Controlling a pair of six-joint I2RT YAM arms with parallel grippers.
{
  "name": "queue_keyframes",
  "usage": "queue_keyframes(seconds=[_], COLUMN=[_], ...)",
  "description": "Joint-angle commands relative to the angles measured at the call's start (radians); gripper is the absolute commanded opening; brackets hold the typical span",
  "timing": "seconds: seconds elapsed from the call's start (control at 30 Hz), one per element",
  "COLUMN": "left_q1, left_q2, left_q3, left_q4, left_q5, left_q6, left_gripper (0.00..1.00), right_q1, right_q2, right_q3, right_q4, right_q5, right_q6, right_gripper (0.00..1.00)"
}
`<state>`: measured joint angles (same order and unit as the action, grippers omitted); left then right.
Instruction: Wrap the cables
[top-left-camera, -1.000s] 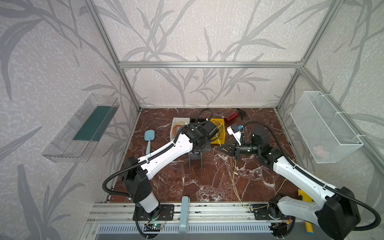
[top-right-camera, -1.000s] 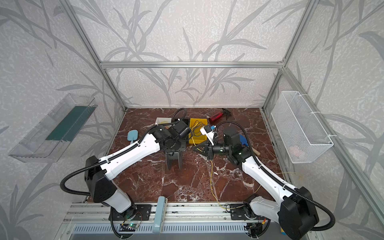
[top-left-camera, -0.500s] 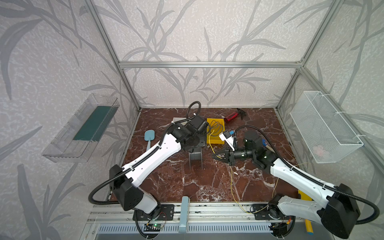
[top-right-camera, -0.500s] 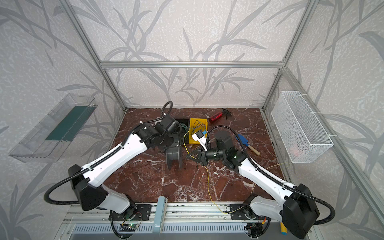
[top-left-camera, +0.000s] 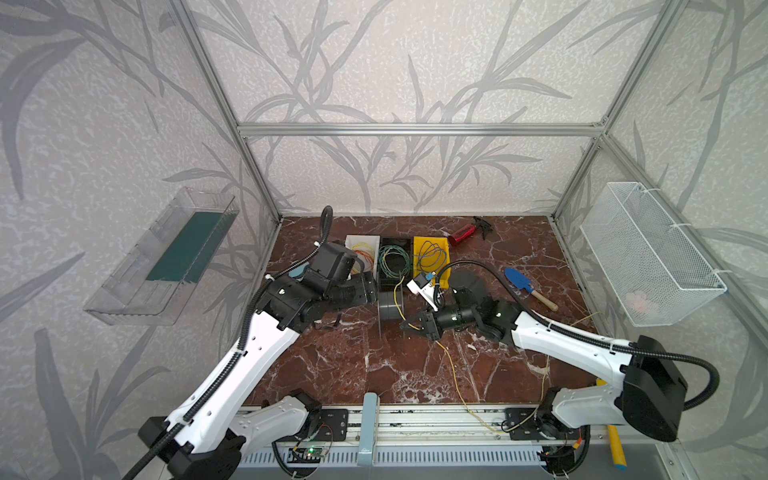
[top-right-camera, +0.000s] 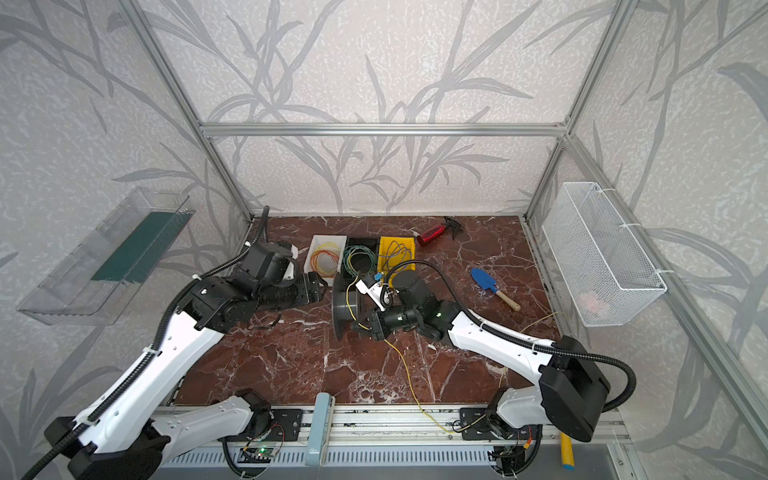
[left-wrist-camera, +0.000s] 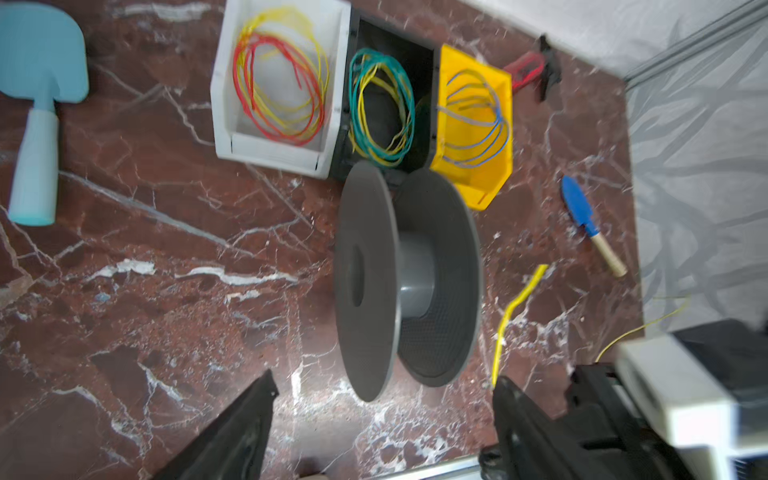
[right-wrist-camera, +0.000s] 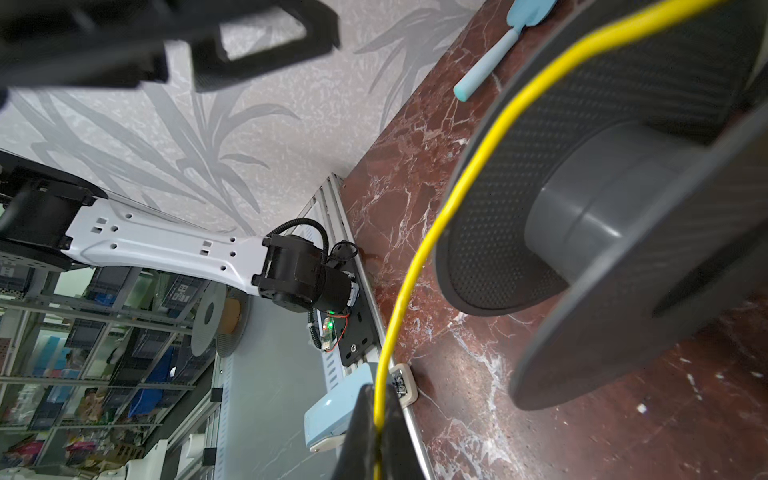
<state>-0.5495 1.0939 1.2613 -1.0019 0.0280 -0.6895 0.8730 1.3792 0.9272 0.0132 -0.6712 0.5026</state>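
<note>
I move my left gripper to the grey spool next and close it on the edge of its closer disc (top-left-camera: 379, 309) (left-wrist-camera: 397, 320), pinching the loose end of the yellow cable.
A grey spool (top-left-camera: 390, 306) (top-right-camera: 346, 306) stands on its flange edges mid-table; its hub (right-wrist-camera: 582, 216) is bare. The yellow cable (top-left-camera: 452, 368) (top-right-camera: 406, 368) runs over the spool, passes through my right gripper (top-left-camera: 409, 324) (top-right-camera: 360, 326) just right of it, then trails to the front rail. In the right wrist view the gripper (right-wrist-camera: 380, 411) is shut on the cable (right-wrist-camera: 432, 232). My left gripper (top-left-camera: 371, 289) (left-wrist-camera: 384, 380) sits just left of the spool (left-wrist-camera: 409, 278), open and holding nothing. The cable's loose end (left-wrist-camera: 513, 305) rises beside one finger.
Behind the spool stand a white bin (top-left-camera: 362, 238), a black bin (top-left-camera: 395, 241) and a yellow bin (top-left-camera: 430, 240), each holding coiled wires. A red spray bottle (top-left-camera: 465, 235), blue trowel (top-left-camera: 524, 286) and light blue spatula (left-wrist-camera: 37, 124) lie around. A wire basket (top-left-camera: 648, 253) hangs on the right wall.
My left gripper has opened and drawn back to the left of the spool. My right gripper has carried the cable leftward and nearer, down to the spool's front.
</note>
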Motion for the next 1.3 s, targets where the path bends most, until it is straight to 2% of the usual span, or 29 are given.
queue_keyframes(seconds=[0.0,0.1,0.23,0.4,0.63,0.73,1.27], left_q1=[0.001,0.001,0.000,0.003,0.002,0.004,0.008], left_q2=[-0.024,-0.011,-0.003,0.020,0.097,0.117,0.272], left_q3=[-0.063,-0.106,-0.142,-0.149,-0.180,-0.183,-0.111], left_q4=[0.082,0.135,0.164,0.182,0.262,0.267,0.261], left_q5=[0.055,0.081,0.044,0.024,0.038,-0.015,-0.011], left_q6=[0.036,0.056,0.076,0.128,0.123,0.122,0.149], left_gripper=[0.84,0.84,0.85,0.88,0.88,0.86,0.70], right_q1=[0.025,0.035,0.035,0.042,0.046,0.045,0.046], right_q2=[0.038,0.074,0.110,0.161,0.212,0.221,0.263], right_q3=[0.062,0.098,0.131,0.191,0.265,0.269,0.288], right_q4=[-0.093,-0.152,-0.203,-0.246,-0.330,-0.326,-0.305], right_q5=[0.044,0.075,0.116,0.115,0.136,0.136,0.122], right_q6=[-0.005,-0.005,0.017,0.018,-0.003,0.003,-0.002], right_gripper=[0.00,0.00,0.00,0.00,0.00,0.00,0.00])
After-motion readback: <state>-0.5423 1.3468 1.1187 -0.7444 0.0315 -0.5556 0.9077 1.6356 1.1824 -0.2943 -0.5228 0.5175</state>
